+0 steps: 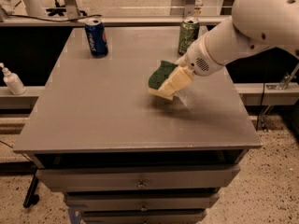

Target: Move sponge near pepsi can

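Next, the gripper releases the sponge just beside the pepsi can (117, 50), on its side facing the green can.
The sponge (159, 76), dark green on top with a pale yellow base, is tilted and held just above the grey table's middle right. My cream-coloured gripper (174, 81) is shut on it, reaching in from the right on the white arm (243, 31). The pepsi can (96, 37), dark blue with a silver top, stands upright at the table's far left, well apart from the sponge.
A green can (188, 35) stands at the far right of the grey table (103, 115), just behind my wrist. A white bottle (12, 80) sits on a ledge left of the table. Drawers (140, 183) lie under the tabletop.
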`<state>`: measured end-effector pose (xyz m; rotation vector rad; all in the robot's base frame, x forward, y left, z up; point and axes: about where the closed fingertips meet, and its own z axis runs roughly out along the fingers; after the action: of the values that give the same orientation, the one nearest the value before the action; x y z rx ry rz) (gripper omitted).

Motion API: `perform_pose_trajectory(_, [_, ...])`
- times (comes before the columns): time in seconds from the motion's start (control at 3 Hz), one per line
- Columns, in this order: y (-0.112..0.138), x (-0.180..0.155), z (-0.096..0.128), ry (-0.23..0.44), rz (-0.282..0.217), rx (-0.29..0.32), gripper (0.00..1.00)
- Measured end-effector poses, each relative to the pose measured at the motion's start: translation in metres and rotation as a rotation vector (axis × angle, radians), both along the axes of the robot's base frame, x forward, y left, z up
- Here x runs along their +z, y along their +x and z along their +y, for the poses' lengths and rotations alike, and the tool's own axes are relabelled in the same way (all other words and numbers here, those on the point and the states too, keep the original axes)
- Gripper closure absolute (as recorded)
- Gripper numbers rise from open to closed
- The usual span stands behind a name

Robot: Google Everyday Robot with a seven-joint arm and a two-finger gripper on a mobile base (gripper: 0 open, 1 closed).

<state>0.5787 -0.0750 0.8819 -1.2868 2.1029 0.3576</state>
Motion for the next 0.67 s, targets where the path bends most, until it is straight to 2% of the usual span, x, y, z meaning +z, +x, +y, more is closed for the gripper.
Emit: perform_pose_trajectory(0.67, [0.092,-0.014,0.027,0.004,-0.038,-0.009,1.0])
